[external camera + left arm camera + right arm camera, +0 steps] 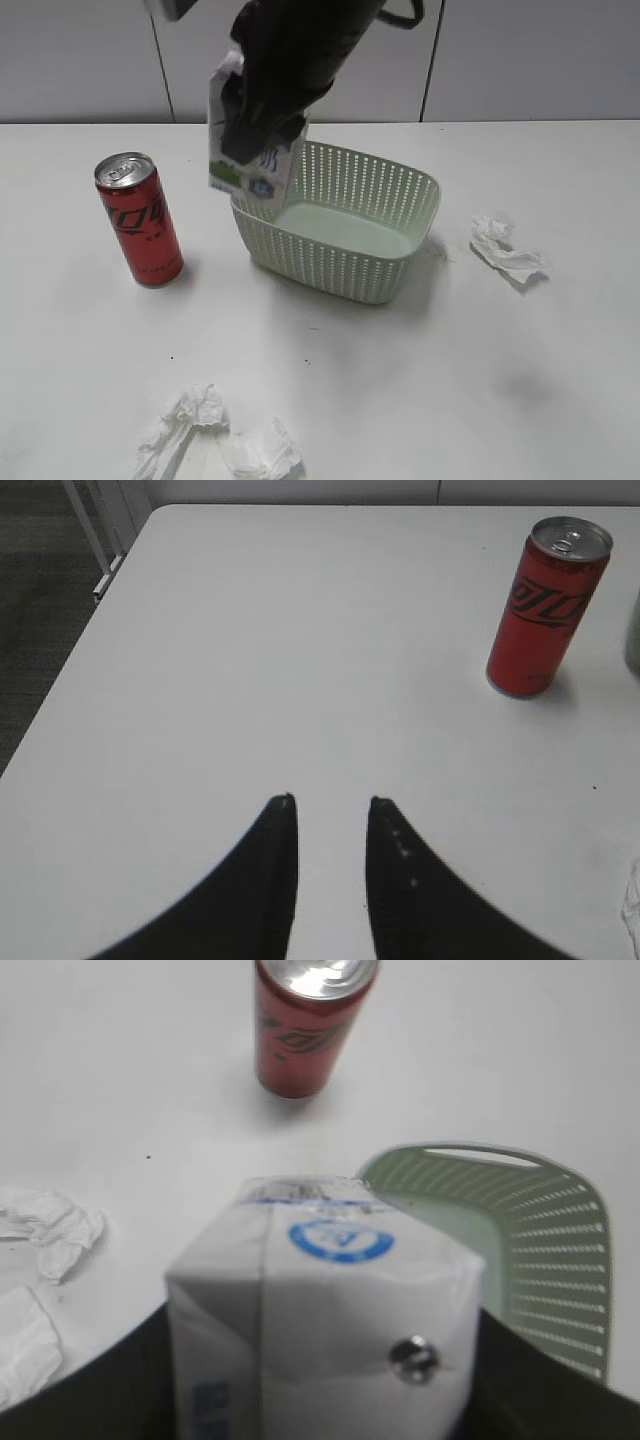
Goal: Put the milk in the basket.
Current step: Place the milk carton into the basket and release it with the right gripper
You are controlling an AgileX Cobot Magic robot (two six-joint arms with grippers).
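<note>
The robot's right gripper should release the milk, now in the air in front of the basket, upright on the pale green basket's bottom (334,236), about halfway along the basket's length.
My right gripper (262,130) is shut on the milk (250,170), a white carton with blue print and a green patch. It holds the carton in the air in front of the pale green basket (400,200). In the right wrist view the milk (320,1320) fills the foreground between the black fingers, with the basket (560,1230) beyond it to the right. My left gripper (330,802) is open and empty, high over bare table, away from both objects.
A red soda can (140,220) stands upright left of the basket; it also shows in the left wrist view (545,605) and the right wrist view (305,1025). Crumpled tissues lie at the right (505,250) and front (215,435).
</note>
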